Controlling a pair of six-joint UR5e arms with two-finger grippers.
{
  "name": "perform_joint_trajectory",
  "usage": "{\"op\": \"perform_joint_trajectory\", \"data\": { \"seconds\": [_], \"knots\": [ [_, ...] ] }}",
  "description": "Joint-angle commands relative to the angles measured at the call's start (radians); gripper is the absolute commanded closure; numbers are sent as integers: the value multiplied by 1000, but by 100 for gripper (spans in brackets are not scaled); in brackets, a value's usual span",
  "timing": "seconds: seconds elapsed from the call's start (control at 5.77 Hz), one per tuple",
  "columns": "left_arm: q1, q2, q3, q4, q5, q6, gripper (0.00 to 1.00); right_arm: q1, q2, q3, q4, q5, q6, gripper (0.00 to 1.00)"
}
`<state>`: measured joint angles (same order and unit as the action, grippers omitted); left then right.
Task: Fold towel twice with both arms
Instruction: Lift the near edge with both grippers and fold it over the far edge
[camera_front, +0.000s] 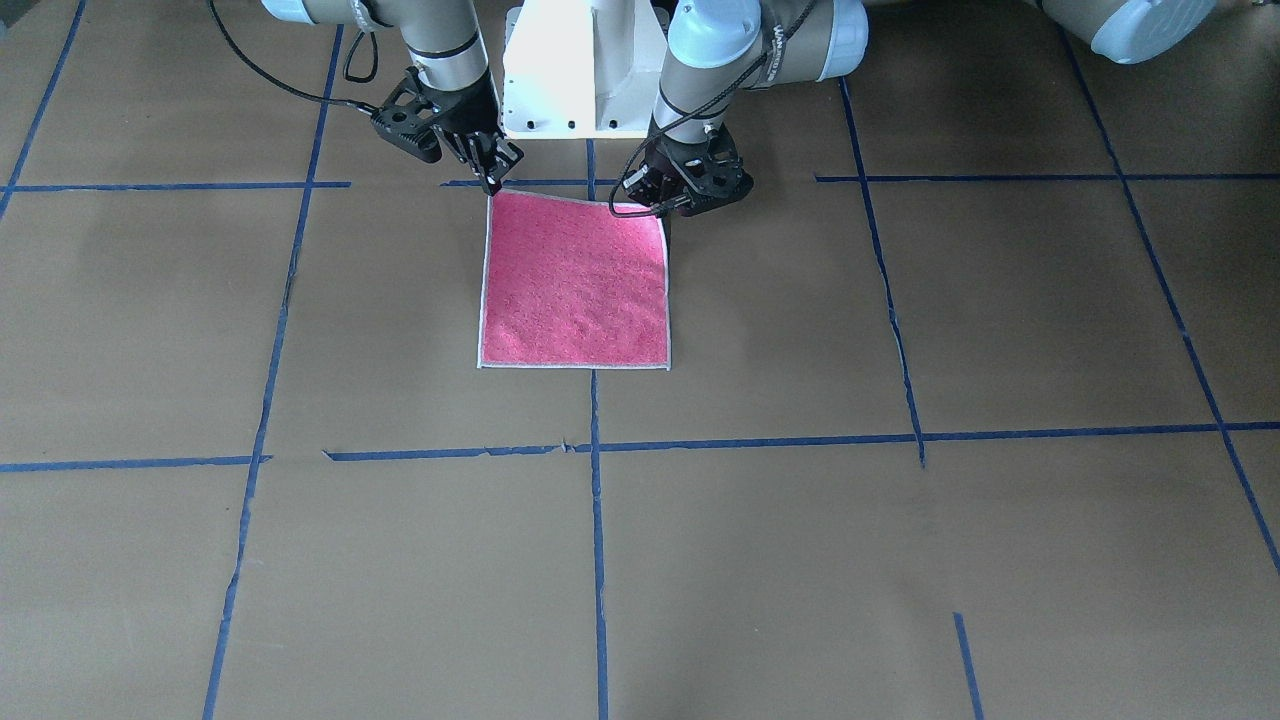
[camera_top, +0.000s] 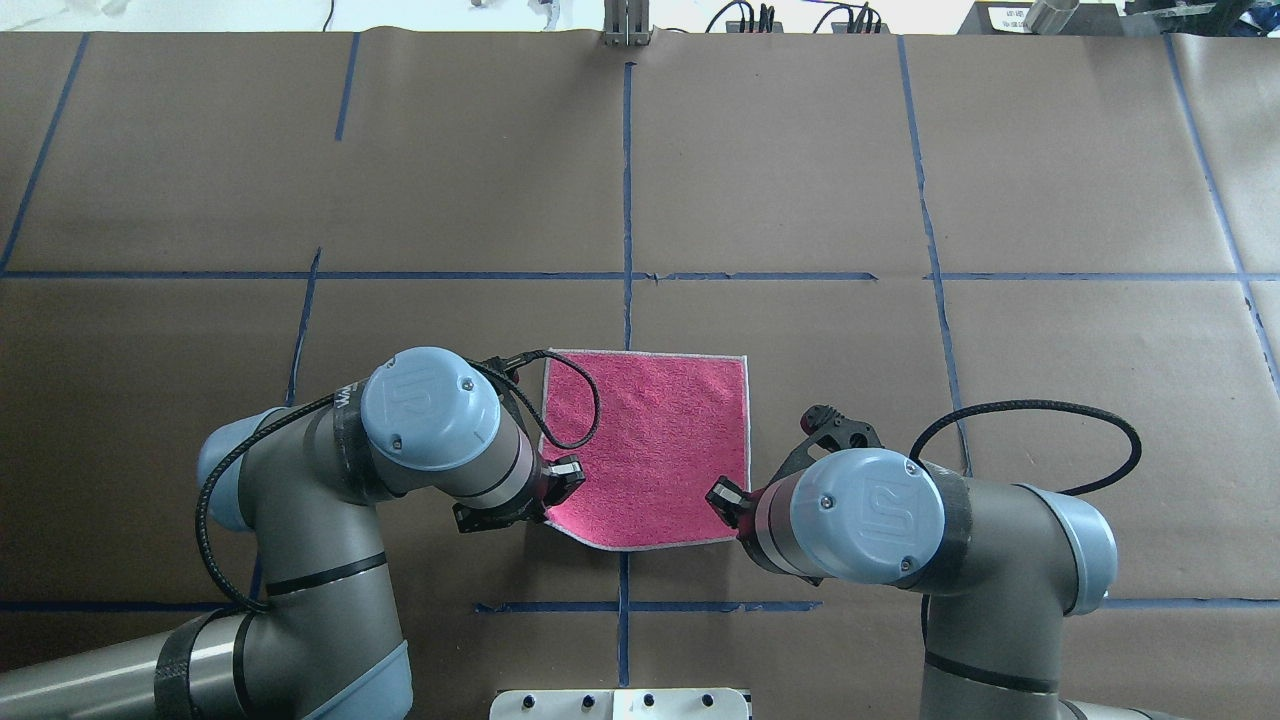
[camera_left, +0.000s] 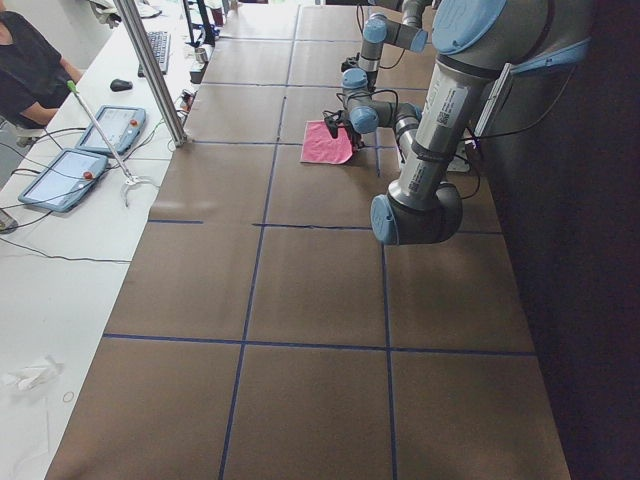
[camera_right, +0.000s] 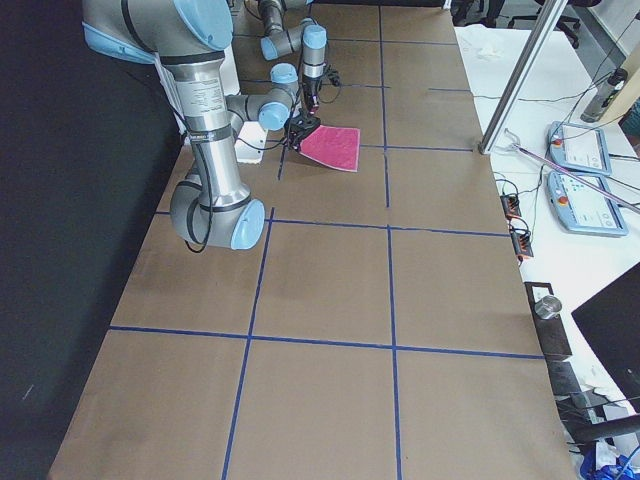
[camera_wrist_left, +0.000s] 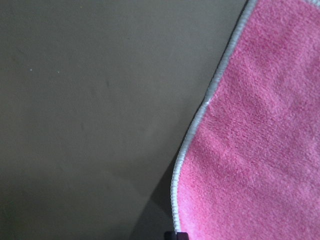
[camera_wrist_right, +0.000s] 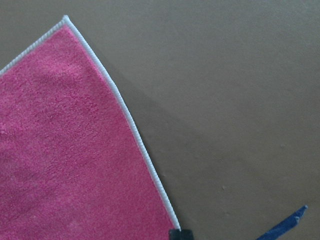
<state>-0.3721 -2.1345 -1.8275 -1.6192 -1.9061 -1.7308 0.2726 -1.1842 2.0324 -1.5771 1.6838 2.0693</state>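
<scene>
The robot's right gripper should release its towel corner on the towel's far corner (camera_front: 494, 370) (camera_wrist_right: 66, 23) along the same whitish side border.
The towel (camera_front: 575, 285) lies pink face up on the brown table, with its whitish border showing all round. It also shows in the overhead view (camera_top: 650, 440). My left gripper (camera_front: 665, 207) is shut on the towel's robot-side corner on my left and holds it slightly off the table. My right gripper (camera_front: 492, 182) is shut on the other robot-side corner. In the left wrist view the towel's edge (camera_wrist_left: 200, 115) curves up over its shadow. In the right wrist view the towel (camera_wrist_right: 65, 150) rises to the fingertip at the bottom edge. The far edge lies flat.
Blue tape lines (camera_front: 597, 520) divide the brown paper-covered table into squares. The white pedestal base (camera_front: 585, 70) stands just behind the towel. Tablets (camera_left: 60, 175) and a pole lie on the operators' side.
</scene>
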Motion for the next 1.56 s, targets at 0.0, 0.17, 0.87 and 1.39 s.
{"op": "perform_joint_trajectory", "data": {
  "seconds": [0.0, 0.17, 0.87, 1.39],
  "knots": [
    [-51, -13, 0, -2, 7, -4, 100, 87, 12, -12, -3, 23, -35, 100],
    [-73, -22, 29, -5, 9, -4, 100, 155, 33, -36, 5, 31, -79, 100],
    [-163, -91, 226, -157, 22, -4, 100, 257, 218, -308, 12, 73, -116, 99],
    [-166, -104, 261, -171, 45, -1, 100, 267, 236, -414, 103, 71, -116, 96]
  ]
}}
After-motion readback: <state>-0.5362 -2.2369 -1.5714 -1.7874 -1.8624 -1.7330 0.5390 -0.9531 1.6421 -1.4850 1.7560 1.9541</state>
